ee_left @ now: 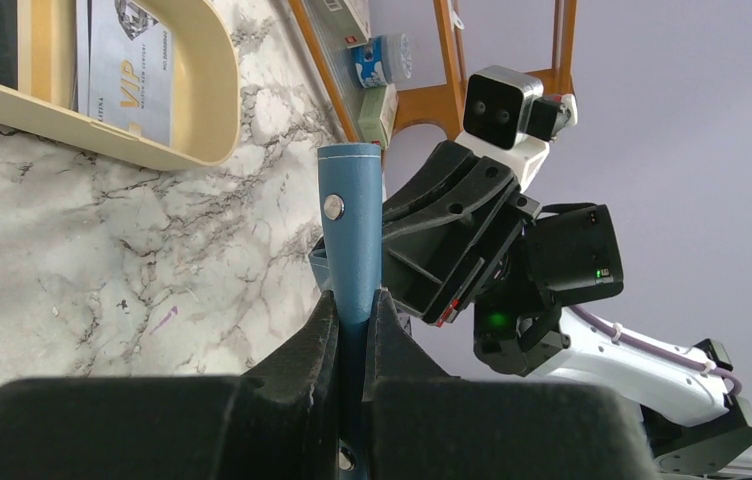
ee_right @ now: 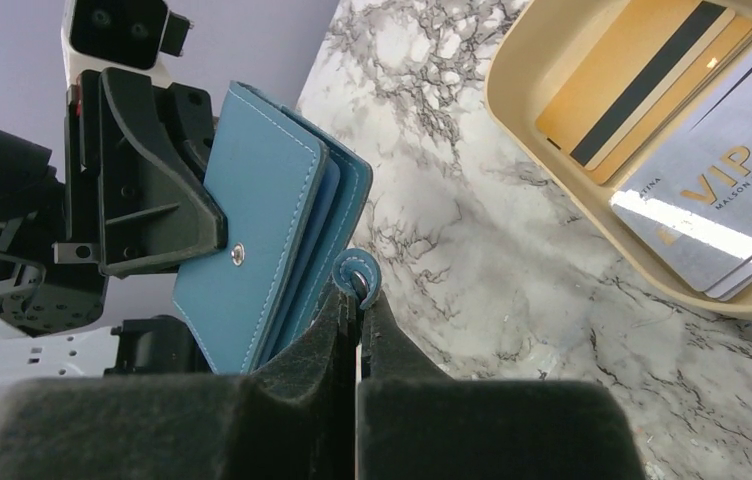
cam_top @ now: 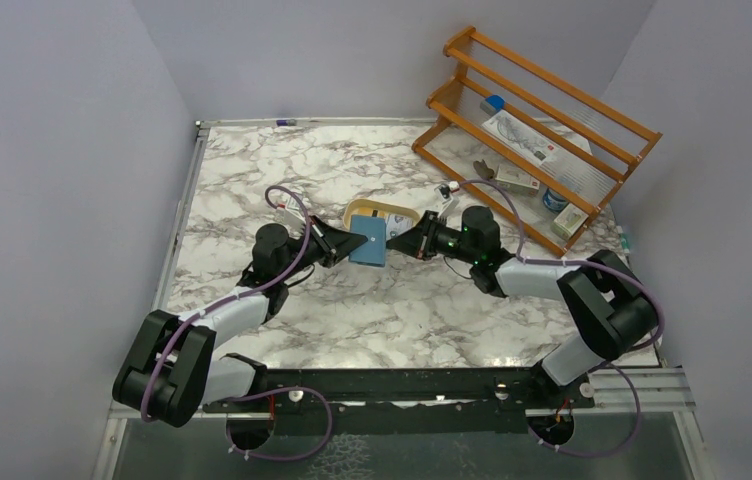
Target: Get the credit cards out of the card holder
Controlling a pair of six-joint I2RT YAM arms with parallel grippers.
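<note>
The robot's right gripper is holding the card holder by its snap tab with the leaves nearly shut, so it should lower the holder and take a leaf's edge (ee_right: 346, 226).
The teal-blue card holder (cam_top: 368, 241) hangs just above the marble, held between both arms. My left gripper (ee_left: 355, 300) is shut on its folded edge, and the holder (ee_left: 350, 230) stands edge-on between those fingers. My right gripper (ee_right: 359, 300) is shut on the holder's small snap tab (ee_right: 360, 275), with the holder's leaves (ee_right: 252, 250) slightly fanned beside it. Credit cards lie in the tan dish (ee_right: 512, 110): a yellow-orange one with a dark stripe (ee_right: 642, 80) and a grey VIP one (ee_right: 722, 200) with another grey one under it. No card shows inside the holder from here.
The tan dish (cam_top: 357, 208) sits right behind the holder. A wooden rack (cam_top: 537, 130) with small boxes and bottles stands at the back right. Grey walls close in the table on the left, back and right.
</note>
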